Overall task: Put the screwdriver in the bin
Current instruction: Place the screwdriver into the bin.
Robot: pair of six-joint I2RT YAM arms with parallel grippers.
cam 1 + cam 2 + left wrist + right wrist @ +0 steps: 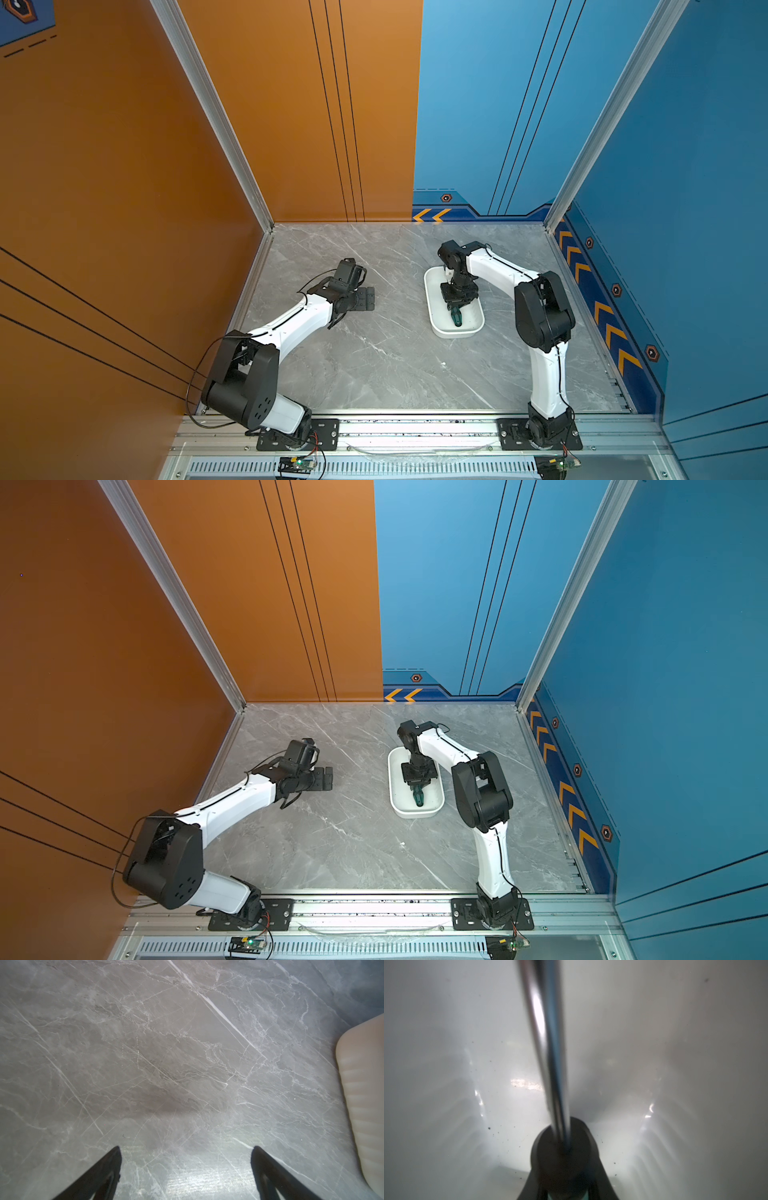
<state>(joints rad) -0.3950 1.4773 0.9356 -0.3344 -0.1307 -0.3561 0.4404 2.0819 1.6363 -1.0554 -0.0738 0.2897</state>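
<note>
My right gripper is holding the screwdriver down in the white bin. It will let go of it on the middle of the white bin's bottom (447,304) (564,1130), with the handle toward the table's front.
The white bin (473,322) (395,802) lies right of centre on the table in both top views. My right gripper (455,309) (417,789) reaches down into it, shut on the screwdriver (456,319) (417,799), whose green and black handle sticks out toward the table's front. In the right wrist view the metal shaft of the screwdriver (550,1053) runs over the bin's white floor (446,1043), and the right gripper (563,1169) clamps the black collar. I cannot tell whether the tool touches the floor. My left gripper (368,298) (186,1151) stands open and empty over bare table.
The grey marble table (374,365) is walled by orange and blue panels on three sides, with a metal rail (415,428) at the front holding both arm bases. One corner of the bin (365,1095) shows in the left wrist view.
</note>
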